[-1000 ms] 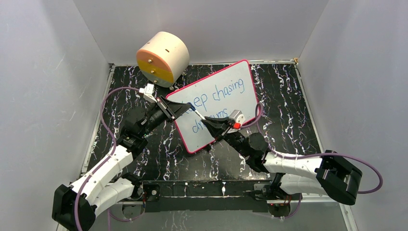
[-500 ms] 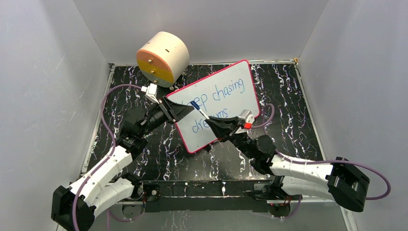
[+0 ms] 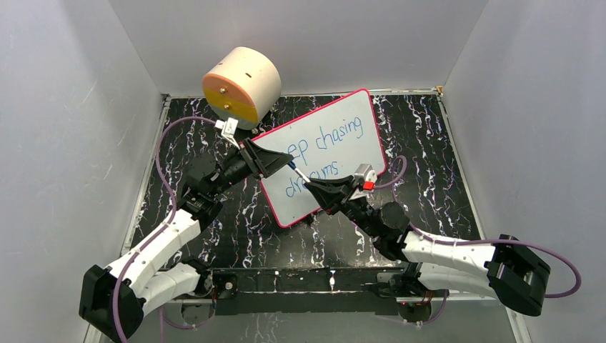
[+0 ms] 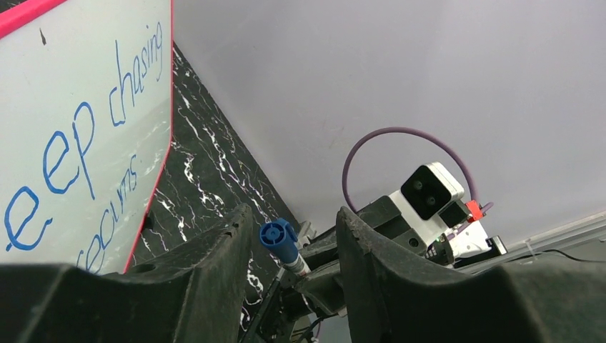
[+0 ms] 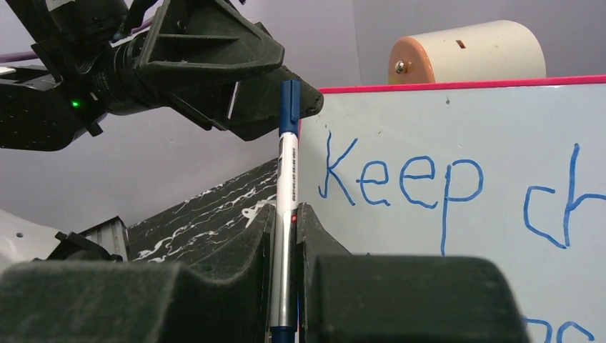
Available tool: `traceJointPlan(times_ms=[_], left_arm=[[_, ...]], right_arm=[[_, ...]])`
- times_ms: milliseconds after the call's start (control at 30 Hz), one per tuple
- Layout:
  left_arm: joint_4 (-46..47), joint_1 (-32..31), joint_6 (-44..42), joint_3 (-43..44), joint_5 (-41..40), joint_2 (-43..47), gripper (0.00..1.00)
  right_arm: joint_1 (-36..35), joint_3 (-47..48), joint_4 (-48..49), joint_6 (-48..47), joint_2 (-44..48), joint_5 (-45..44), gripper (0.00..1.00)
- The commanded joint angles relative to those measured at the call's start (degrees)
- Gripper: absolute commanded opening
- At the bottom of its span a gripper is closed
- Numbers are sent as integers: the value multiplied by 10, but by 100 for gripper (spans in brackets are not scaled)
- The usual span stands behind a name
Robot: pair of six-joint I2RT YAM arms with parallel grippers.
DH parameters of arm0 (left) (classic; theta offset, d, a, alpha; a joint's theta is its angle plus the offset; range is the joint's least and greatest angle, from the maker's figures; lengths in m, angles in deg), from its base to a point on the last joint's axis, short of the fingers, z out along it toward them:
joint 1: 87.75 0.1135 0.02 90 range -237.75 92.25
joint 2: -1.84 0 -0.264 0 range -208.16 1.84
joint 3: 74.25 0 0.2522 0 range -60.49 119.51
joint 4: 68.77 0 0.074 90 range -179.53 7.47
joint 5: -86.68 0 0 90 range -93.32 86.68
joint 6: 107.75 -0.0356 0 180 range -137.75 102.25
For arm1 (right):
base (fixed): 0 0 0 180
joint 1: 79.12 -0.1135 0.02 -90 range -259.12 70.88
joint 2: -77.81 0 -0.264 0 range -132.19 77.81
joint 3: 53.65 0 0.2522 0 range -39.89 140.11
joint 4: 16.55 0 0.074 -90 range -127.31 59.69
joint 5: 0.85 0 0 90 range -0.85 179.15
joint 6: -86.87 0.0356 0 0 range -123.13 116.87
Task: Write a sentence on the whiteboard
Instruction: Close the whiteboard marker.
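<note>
Next, my right gripper lets go of the white marker on the black table just off the whiteboard corner (image 3: pixel 411 194) below "chasing".
The whiteboard (image 3: pixel 357 153), pink-edged, lies tilted at the table's middle. The sentence (image 3: pixel 330 137) is in blue: "Keep chasing" with "dreams" below. My right gripper (image 3: pixel 312 188) is shut on a white marker (image 3: pixel 301 175) over the board's left part, its blue capped end pointing at my left gripper (image 3: pixel 283 161). In the right wrist view the marker (image 5: pixel 287 164) stands between my fingers (image 5: pixel 246 250) before the whiteboard (image 5: pixel 464 128). In the left wrist view my left gripper (image 4: pixel 293 232) is open, and the marker's blue end (image 4: pixel 279 236) sits between the fingers, apart from the right one.
A cream cylinder (image 3: pixel 241 84) with an orange and yellow face stands at the back left, just beyond the board's corner. Grey walls close the table on three sides. The table (image 3: pixel 421 179) is black marble-patterned.
My left gripper has moved right until its open fingers surround the marker's blue end. My right gripper has shifted slightly right and down with the marker.
</note>
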Motion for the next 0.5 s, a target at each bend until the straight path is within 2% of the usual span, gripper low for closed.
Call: traceJointPlan(times_ms=[0, 67, 333, 467], left_arm=[[30, -1, -10, 26, 12, 1, 42], [30, -1, -10, 28, 13, -3, 37], [37, -1, 13, 16, 29, -18, 2], [50, -2, 34, -3, 36, -20, 0]], right_arm=[[1, 0, 38, 18, 6, 12, 0], [1, -1, 39, 20, 5, 13, 0], [0, 0, 79, 27, -14, 6, 0], [1, 1, 107, 21, -24, -7, 0]])
